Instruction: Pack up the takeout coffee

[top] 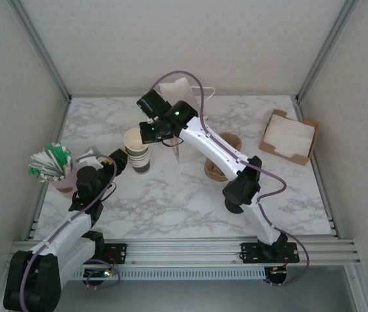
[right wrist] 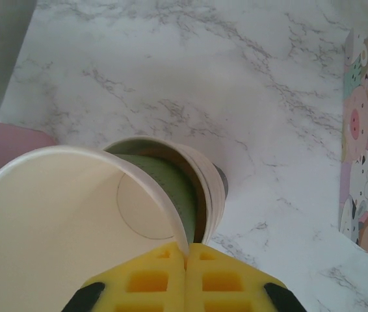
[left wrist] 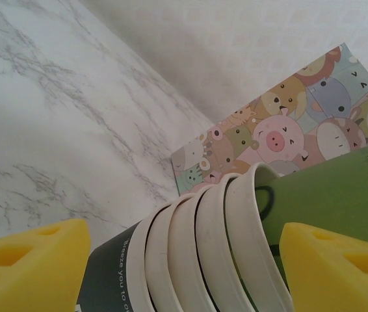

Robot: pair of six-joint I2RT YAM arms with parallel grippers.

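Next, I set the top cup down with my right gripper on the bare marble (top: 192,204) next to the stack of black lids.
A stack of lidless cream cups (top: 138,156) with a dark bottom cup stands left of centre on the marble table (top: 171,201). My right gripper (top: 150,132) is shut on the rim of the top cup (right wrist: 73,221). That cup is cream inside, green outside, and tilted up out of the stack (right wrist: 213,188). My left gripper (left wrist: 184,260) has its yellow pads (left wrist: 31,263) apart at the stack (left wrist: 190,247). The lidded takeout coffee is out of view.
A paper bag printed with cartoon animals (top: 174,91) stands behind the stack. A pink holder of sachets (top: 54,166) is at the left edge. A brown cardboard cup holder lies under my right arm. A cardboard tray of napkins (top: 290,136) sits at the right.
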